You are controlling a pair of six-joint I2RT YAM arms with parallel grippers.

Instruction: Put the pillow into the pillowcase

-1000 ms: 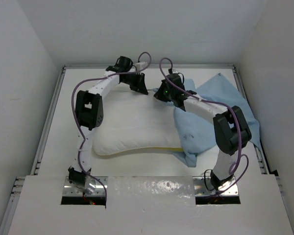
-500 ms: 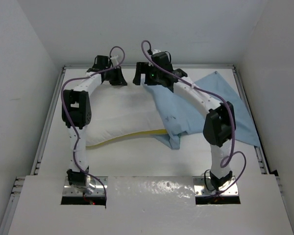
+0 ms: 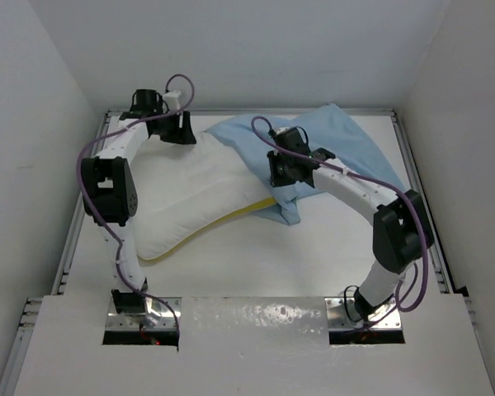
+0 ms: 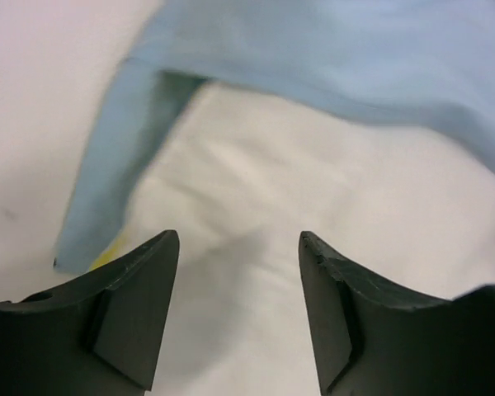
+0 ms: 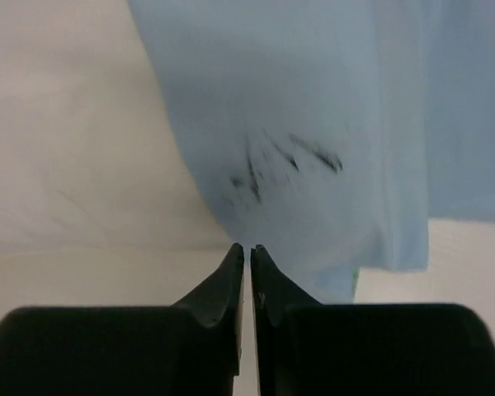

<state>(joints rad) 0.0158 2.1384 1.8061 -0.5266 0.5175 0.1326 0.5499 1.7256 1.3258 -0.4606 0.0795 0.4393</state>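
Observation:
I will take the pillow's near edge [image 3: 249,203] beside the pillowcase with my left gripper and straighten the white pillow, because it slants across the pillowcase's opening.
The white pillow [image 3: 190,194] lies slanted on the left half of the table, its yellow band [image 3: 223,221] along the near edge. The light blue pillowcase [image 3: 334,140] is bunched at the back right and overlaps the pillow's right end. My left gripper [image 3: 181,132] hovers open over the pillow's far left corner; in its wrist view the jaws [image 4: 239,239] frame bare pillow [image 4: 256,190], with the pillowcase [image 4: 330,49] beyond. My right gripper [image 3: 283,172] is shut at the pillowcase's left edge. Its tips [image 5: 247,247] are empty, above the blue fabric [image 5: 313,99] beside the pillow [image 5: 74,124].
A raised rail [image 3: 89,190] borders the white table [image 3: 256,264] on the left, back and right. White walls stand close around it. Purple cables loop off both arms. The pillowcase's lower corner [image 3: 287,213] hangs over the pillow's near right end.
The left gripper swung left along the back edge and opened. The right gripper opened, came nearer and shut empty above the pillowcase. The pillowcase bunched toward the back; the pillow's left end slid left.

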